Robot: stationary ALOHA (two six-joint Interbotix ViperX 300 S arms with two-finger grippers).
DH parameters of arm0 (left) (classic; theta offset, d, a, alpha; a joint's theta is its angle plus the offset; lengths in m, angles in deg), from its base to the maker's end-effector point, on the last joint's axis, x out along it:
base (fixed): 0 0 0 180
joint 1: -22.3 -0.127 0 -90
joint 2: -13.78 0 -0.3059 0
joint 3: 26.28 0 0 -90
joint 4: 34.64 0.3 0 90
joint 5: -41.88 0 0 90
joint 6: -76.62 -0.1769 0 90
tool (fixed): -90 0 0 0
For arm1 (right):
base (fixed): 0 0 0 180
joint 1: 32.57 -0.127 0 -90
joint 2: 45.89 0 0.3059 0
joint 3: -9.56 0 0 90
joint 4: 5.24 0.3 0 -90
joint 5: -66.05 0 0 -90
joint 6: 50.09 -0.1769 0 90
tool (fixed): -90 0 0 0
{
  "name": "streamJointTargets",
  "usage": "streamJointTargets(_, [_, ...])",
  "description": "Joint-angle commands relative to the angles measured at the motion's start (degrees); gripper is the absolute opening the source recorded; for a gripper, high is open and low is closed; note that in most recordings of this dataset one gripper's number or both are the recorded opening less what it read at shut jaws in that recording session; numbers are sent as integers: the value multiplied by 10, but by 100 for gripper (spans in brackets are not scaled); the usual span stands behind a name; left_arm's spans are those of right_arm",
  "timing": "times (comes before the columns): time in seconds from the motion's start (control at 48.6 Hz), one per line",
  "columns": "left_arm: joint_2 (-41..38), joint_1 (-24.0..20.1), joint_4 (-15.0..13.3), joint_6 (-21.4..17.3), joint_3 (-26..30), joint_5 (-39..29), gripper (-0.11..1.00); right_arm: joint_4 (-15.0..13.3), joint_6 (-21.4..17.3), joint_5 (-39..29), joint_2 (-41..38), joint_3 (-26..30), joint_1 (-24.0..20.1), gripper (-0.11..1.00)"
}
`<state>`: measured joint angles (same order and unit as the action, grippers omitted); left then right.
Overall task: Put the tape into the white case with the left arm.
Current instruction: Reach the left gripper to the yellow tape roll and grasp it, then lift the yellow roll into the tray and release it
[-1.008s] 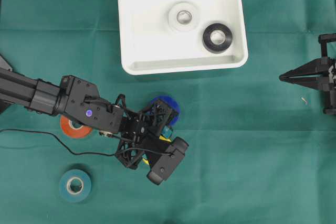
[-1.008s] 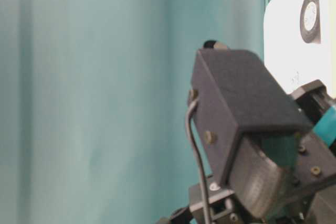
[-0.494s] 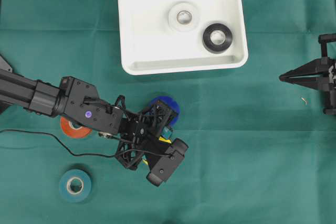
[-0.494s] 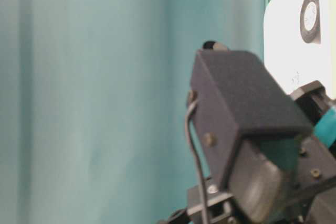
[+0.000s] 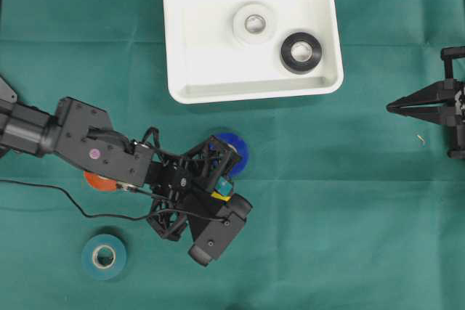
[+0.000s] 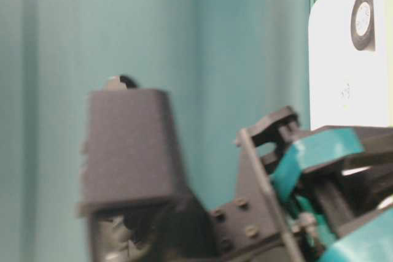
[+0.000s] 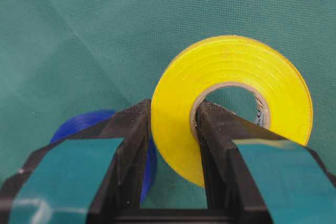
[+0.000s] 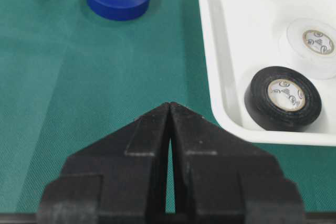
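The yellow tape roll will go down beside the black roll, between the whitish roll and the case's near rim [image 5: 258,67], placed by my left gripper. The yellow roll is now above the green cloth.
My left gripper [image 7: 173,106] is shut on a yellow tape [image 7: 231,103] roll: one finger is inside the core and the other outside the wall, and the roll is held flat, face up, above the green cloth. From overhead, the left gripper [image 5: 221,179] is below the white case [image 5: 182,34], with only a sliver of yellow tape [image 5: 219,196] showing under it. Its teal-banded fingers [image 6: 313,151] show at the lower right of the table-level view. My right gripper [image 5: 392,107] is shut and holds nothing at the right edge, its tips [image 8: 170,106] pointing at the case rim [image 8: 210,51].
A blue tape [image 5: 234,152] roll lies on the cloth just beyond the left gripper. An orange roll [image 5: 98,181] is partly hidden under the left arm, and a teal roll [image 5: 103,255] lies near the front left. A black roll [image 5: 301,52] and a whitish roll [image 5: 254,24] lie in the case.
The left arm has risen, taking the yellow tape with it. In the table-level view the camera housing slid left and the teal-banded fingers appeared. The right arm stayed still.
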<state>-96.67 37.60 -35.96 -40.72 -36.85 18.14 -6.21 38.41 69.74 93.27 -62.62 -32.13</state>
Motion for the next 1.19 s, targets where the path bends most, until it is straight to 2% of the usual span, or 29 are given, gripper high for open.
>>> streamJointTargets(0.0, [27,3,1,0,14,-2,25,0,-1,5,-3,7,0,-9])
streamJointTargets(0.226, [28,-11,2,-2,11,-2,25,0,-1,5,-3,6,0,-9])
streamJointTargets(0.7, [27,-116,2,-4,18,6,25,0,-1,5,-3,7,0,-9])
streamJointTargets(0.823, [25,-142,2,-25,25,13,25,-1,-1,5,-3,6,1,-9])
streamJointTargets(1.029, [11,-184,2,-82,38,25,25,0,-1,5,-3,6,1,-9])
streamJointTargets(1.173, [-6,-214,2,-98,53,32,25,0,-1,5,-3,6,1,-9])
